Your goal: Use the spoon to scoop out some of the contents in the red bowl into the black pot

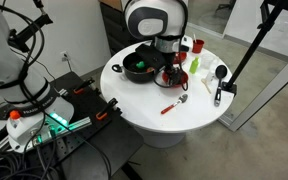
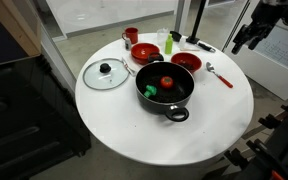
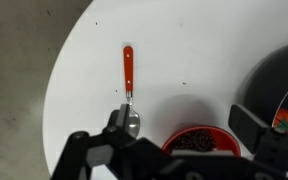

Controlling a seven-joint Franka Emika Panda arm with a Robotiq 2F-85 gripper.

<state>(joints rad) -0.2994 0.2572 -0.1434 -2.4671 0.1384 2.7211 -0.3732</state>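
Note:
The robot's gripper should next move to the spoon's red handle (image 1: pixel 170 107) (image 3: pixel 129 70) and close there, since the spoon's silver head has to stay free for scooping.
The spoon (image 3: pixel 128 68), with a red handle and silver head, lies on the white table right of the red bowl (image 3: pixel 199 142), which holds dark contents. It also shows in both exterior views (image 1: pixel 174 104) (image 2: pixel 220 75). The black pot (image 2: pixel 164 88) sits mid-table with a red and a green item inside; its edge shows in the wrist view (image 3: pixel 279 80). My gripper (image 3: pixel 184 125) is open and empty, hovering above the red bowl (image 2: pixel 186 62) with its left finger over the spoon's head. It shows over the bowl (image 1: pixel 170 76) in an exterior view (image 1: pixel 169 60).
A second red bowl (image 2: pixel 146 52), a small red cup (image 2: pixel 130 36) and a glass lid (image 2: pixel 106 73) stand around the pot. A black ladle (image 1: pixel 221 72) and a green object (image 1: pixel 194 65) lie near the far edge. A black stand (image 1: pixel 246 50) rises beside the round table (image 2: pixel 134 130).

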